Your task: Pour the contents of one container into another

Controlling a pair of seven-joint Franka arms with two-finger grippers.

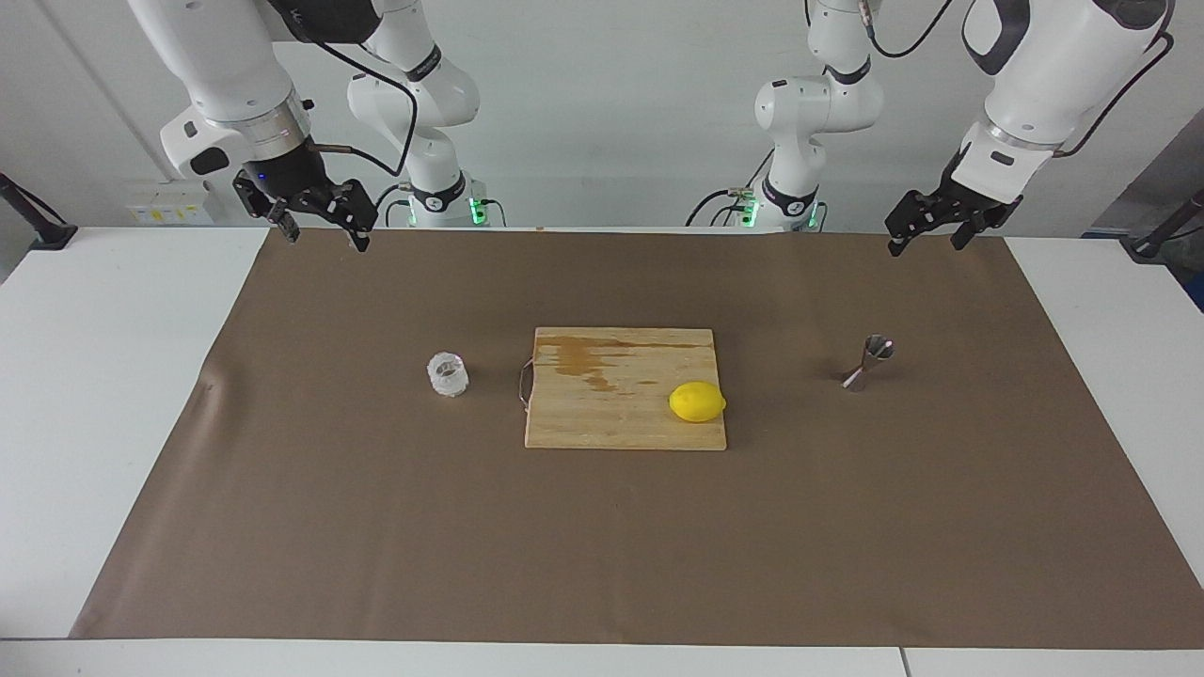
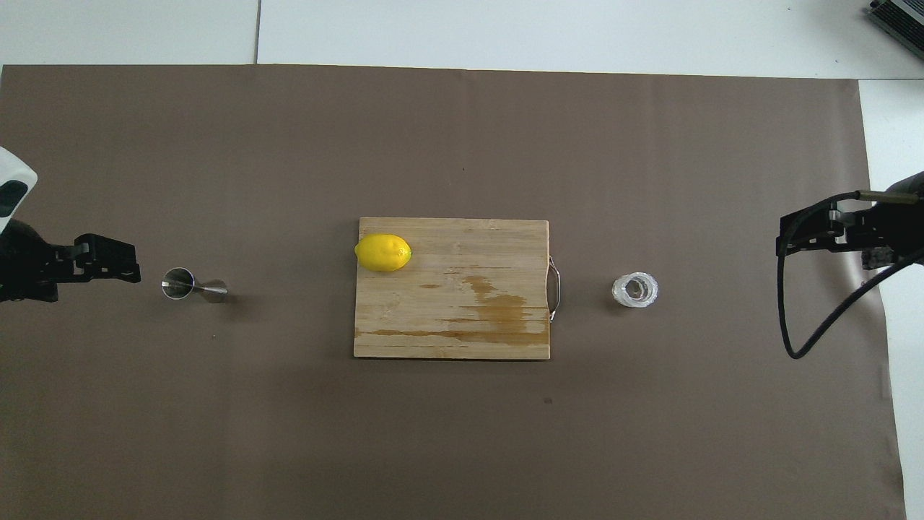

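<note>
Next, my left gripper needs to go to the steel hourglass jigger's upper cup (image 2: 185,284) and close there, around the sides above its narrow middle.
The clear faceted glass tumbler (image 1: 448,373) stands upright on the brown mat toward the right arm's end, also in the overhead view (image 2: 635,290). The steel hourglass jigger (image 1: 870,362) stands upright toward the left arm's end, also in the overhead view (image 2: 191,285). My right gripper (image 1: 324,237) hangs open and empty, raised over the mat's edge by the robots; it also shows in the overhead view (image 2: 787,242). My left gripper (image 1: 926,244) hangs open and empty, raised over the same edge at its own end; it also shows in the overhead view (image 2: 108,261). Neither touches anything.
A wooden cutting board (image 1: 602,423) with a dark stain lies in the middle between tumbler and jigger, its metal handle toward the tumbler. A yellow lemon (image 1: 697,401) lies on the board's corner toward the jigger. The brown mat (image 1: 602,545) covers most of the white table.
</note>
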